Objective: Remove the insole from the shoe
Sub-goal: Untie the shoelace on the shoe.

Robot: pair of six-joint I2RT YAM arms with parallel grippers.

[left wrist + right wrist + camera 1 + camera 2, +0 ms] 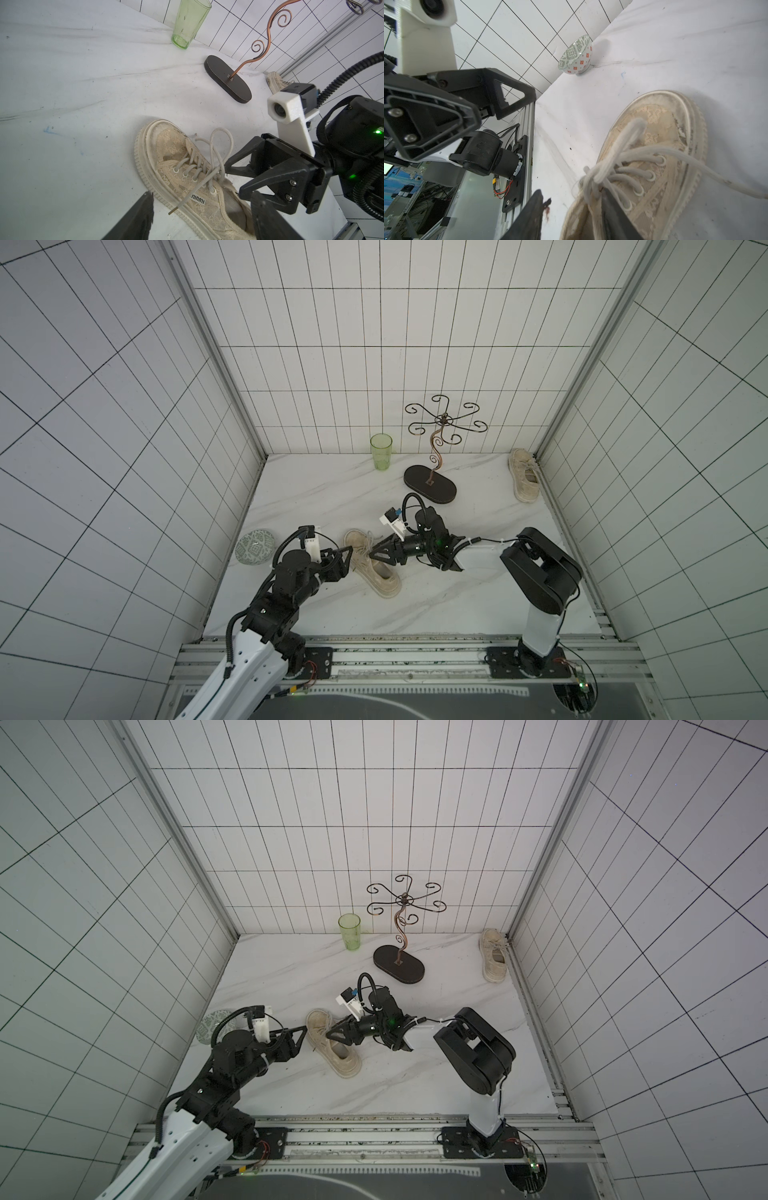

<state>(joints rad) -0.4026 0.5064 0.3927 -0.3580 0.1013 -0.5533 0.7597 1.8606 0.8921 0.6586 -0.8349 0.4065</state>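
My left gripper is to go next to the cream lace-up shoe and close on its opening's edge (372,568) (221,206), just behind the laces beside the label.
A cream lace-up shoe (371,562) (332,1044) lies on the white marble table (457,605), toe toward the back left. The insole is hidden inside it; only a grey inner wall shows. My left gripper (349,560) (203,194) is open and still to the left of the shoe (187,170), well above the table. My right gripper (371,556) (571,195) comes from the other side, open. One of its fingers (612,218) sits behind the laces at the shoe's (654,145) opening and the other stays outside.
A patterned bowl (255,546) (576,55) sits by the left wall. At the back stand a green glass (381,452) (189,22) and a curled wire stand on a dark oval base (430,484) (227,79). A second cream shoe (524,475) lies in the back right corner.
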